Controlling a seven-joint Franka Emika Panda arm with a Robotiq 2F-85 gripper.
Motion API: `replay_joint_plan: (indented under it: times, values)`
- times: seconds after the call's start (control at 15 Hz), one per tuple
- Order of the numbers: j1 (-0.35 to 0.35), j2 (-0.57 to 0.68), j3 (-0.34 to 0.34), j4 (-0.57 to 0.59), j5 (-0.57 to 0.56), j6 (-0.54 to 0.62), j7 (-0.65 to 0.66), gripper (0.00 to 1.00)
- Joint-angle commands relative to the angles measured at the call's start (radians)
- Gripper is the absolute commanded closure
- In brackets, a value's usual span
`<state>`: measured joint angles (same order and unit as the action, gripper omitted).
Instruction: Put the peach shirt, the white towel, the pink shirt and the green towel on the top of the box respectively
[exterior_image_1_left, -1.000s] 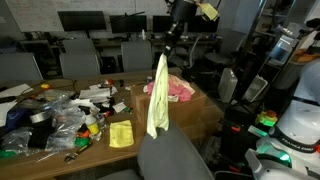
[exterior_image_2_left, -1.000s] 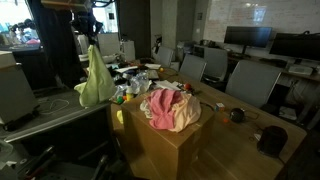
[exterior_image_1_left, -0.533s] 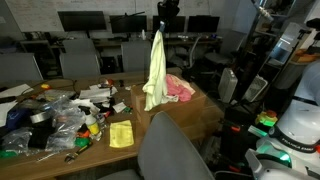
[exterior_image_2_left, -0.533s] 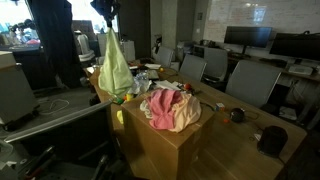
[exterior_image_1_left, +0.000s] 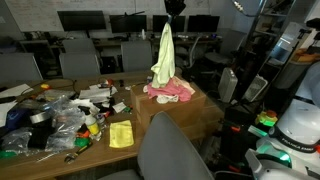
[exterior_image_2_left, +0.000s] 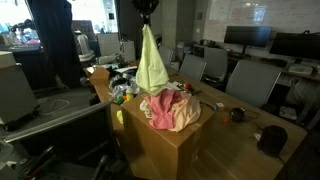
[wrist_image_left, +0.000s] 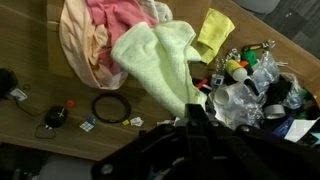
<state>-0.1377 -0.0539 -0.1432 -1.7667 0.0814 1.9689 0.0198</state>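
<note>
My gripper is to let go of the green towel on the pink shirt (exterior_image_1_left: 166, 79) (wrist_image_left: 138, 43), next to the peach shirt on top of the box. The green towel now hangs high over the box.
My gripper (exterior_image_1_left: 171, 10) is shut on the green towel (exterior_image_1_left: 164, 55) and holds it hanging high over the cardboard box (exterior_image_1_left: 205, 108); it also shows in an exterior view (exterior_image_2_left: 147, 8). The towel (exterior_image_2_left: 151, 64) dangles with its lower end just above the pile on the box top. That pile holds the pink shirt (exterior_image_1_left: 178, 89), the peach shirt (exterior_image_2_left: 180, 117) and a bit of white cloth (exterior_image_2_left: 158, 100). In the wrist view the green towel (wrist_image_left: 160, 60) hangs from the gripper (wrist_image_left: 192, 115) over the pink and peach pile (wrist_image_left: 95, 35).
The table (exterior_image_1_left: 100, 150) beside the box carries clutter: plastic bags (exterior_image_1_left: 60, 120), bottles, a yellow cloth (exterior_image_1_left: 121, 134). A grey office chair (exterior_image_1_left: 170, 155) stands in front. A black ring (wrist_image_left: 110, 106) and small items lie on the wood. More chairs and monitors stand behind.
My gripper has carried the green towel sideways from beside the box to above the pile on the box top, and raised it slightly.
</note>
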Motion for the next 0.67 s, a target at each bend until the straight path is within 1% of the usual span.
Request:
replay_joint_plan:
  times: [0.0,0.27,0.6]
  values:
    - [-0.026,0.116,-0.026,0.169,0.003,-0.08,0.019,1.0]
    - [-0.053,0.222,-0.043,0.299,0.009,-0.143,0.032,1.0]
    - [-0.095,0.35,-0.049,0.472,0.036,-0.245,0.041,1.0]
